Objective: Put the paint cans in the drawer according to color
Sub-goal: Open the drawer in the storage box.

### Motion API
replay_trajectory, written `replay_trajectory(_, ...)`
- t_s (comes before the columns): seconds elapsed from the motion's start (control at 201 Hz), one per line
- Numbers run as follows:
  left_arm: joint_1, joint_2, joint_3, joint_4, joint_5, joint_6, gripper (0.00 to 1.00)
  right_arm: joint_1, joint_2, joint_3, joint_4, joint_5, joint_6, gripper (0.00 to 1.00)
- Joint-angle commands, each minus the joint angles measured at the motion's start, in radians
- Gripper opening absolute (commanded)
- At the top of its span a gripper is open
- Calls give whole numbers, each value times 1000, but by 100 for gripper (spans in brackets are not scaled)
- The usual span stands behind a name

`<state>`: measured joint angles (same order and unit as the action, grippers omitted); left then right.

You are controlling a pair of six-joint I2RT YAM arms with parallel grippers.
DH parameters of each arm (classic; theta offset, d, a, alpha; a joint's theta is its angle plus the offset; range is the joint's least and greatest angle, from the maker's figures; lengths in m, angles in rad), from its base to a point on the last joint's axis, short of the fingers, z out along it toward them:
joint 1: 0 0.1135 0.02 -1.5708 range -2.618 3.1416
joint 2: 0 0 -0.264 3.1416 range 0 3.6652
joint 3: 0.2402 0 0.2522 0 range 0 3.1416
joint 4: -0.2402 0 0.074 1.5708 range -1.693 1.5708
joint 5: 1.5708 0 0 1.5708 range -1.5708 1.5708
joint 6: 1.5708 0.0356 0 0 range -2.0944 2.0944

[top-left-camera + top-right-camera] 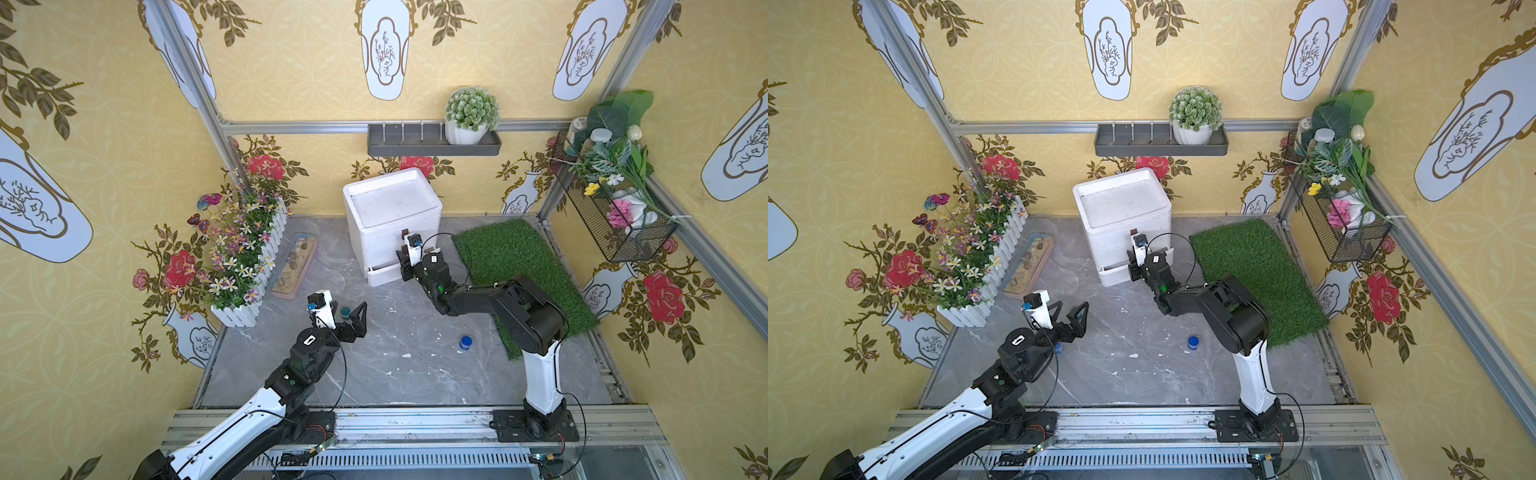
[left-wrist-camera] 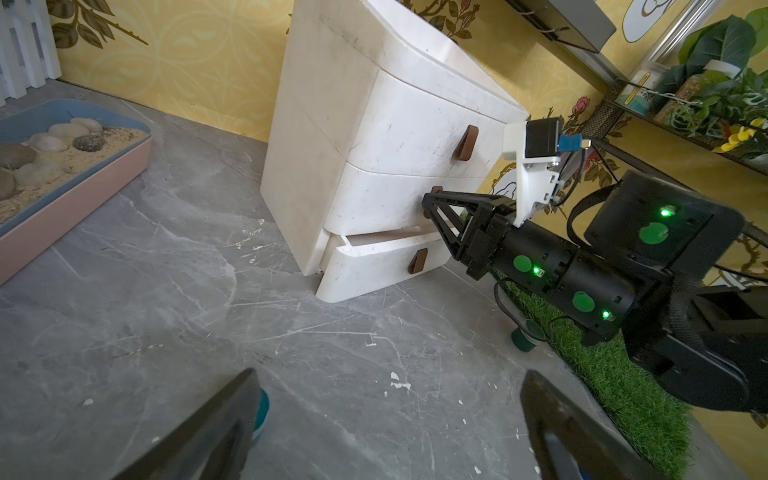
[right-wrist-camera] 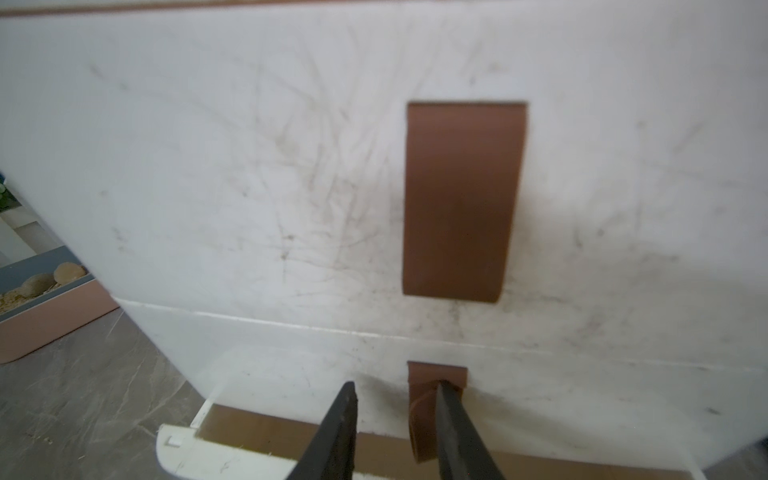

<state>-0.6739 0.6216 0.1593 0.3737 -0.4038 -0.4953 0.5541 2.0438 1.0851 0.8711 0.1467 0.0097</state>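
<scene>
The left gripper will next close on the sides (image 1: 345, 314) (image 2: 261, 413) of the dark green paint can that is nearest the tray of sand and stones.
A dark green paint can (image 1: 345, 312) stands on the grey floor between the wide-apart fingers of my open left gripper (image 1: 348, 305); in the left wrist view this can (image 2: 262, 409) peeks past one finger. A blue paint can (image 1: 466, 342) stands alone further right. Another dark green can (image 2: 525, 337) lies by the grass mat under the right arm. My right gripper (image 3: 397, 386) is at the white drawer unit (image 1: 395, 232), jaws apart, one finger against the middle drawer's brown handle (image 3: 424, 415). The bottom drawer (image 2: 374, 266) is pulled out a little.
A white fence planter of flowers (image 1: 245, 266) and a tray of sand and stones (image 1: 295, 266) line the left side. A green grass mat (image 1: 523, 270) covers the right of the floor. A wire basket of flowers (image 1: 615, 216) hangs on the right wall.
</scene>
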Motion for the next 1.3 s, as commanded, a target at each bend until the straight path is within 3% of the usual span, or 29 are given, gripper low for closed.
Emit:
replay_trajectory(0.0,2,0,-3,21,2,18,100,0,12,21,-33,49,29,28)
replay_trajectory(0.08,2,1,-1,21,2,20,100,0,18,30,-36,48,30,23)
replay_trajectory(0.274,2,0,3,16,4,22,100,1,20,36,-40,34,26,0)
replay_trajectory(0.732,2,-2,6,12,4,21,100,-30,-85,-146,54,-39,60,0)
replay_trajectory(0.866,3,-3,3,13,7,18,100,-70,-82,-154,86,-203,106,0)
replay_trajectory(0.986,4,-18,-1,4,8,15,100,-92,-72,-150,100,-273,144,0)
replay_trajectory(1.299,3,-50,-3,-17,6,15,100,-101,-146,-252,73,-259,195,0)
